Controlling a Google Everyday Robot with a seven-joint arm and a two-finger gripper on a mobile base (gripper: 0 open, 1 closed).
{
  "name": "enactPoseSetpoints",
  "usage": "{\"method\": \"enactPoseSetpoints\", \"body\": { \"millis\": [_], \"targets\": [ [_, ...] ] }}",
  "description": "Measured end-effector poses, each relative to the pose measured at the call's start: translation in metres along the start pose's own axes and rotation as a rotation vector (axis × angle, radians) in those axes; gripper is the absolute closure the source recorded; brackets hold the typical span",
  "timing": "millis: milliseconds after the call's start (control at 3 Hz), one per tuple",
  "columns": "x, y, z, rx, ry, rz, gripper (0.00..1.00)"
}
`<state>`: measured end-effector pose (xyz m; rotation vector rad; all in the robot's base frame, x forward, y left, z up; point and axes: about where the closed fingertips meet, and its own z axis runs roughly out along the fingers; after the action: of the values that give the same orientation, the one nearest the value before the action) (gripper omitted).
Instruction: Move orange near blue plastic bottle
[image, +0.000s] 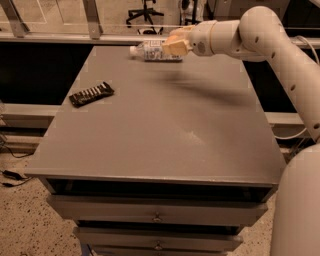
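Note:
Next, my gripper lets go of the orange on the table (185, 58) next to the bottom end of the blue plastic bottle.
The clear plastic bottle (151, 51) lies on its side at the table's far edge, its white cap pointing left. My gripper (173, 45) hovers well above the table near the bottle's right end, reaching in from the right on the white arm (270, 35). Its tip looks pale orange-yellow. The orange does not show as a separate thing anywhere on the table; whether it is inside the gripper cannot be made out.
A flat black packet with white markings (91, 94) lies at the table's left side. The grey table (165, 135) has drawers (157, 217) below its front edge. A rail and an office chair (145, 11) stand behind it.

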<state>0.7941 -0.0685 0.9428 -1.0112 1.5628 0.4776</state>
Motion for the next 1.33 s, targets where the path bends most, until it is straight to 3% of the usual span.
{"method": "enactPoseSetpoints", "body": {
  "millis": [667,1333],
  "targets": [
    [0.040,-0.024,0.021,0.041,0.082,0.072,1.00],
    [0.063,-0.028,0.018,0.073,0.090,0.116,1.00]
  ]
}}
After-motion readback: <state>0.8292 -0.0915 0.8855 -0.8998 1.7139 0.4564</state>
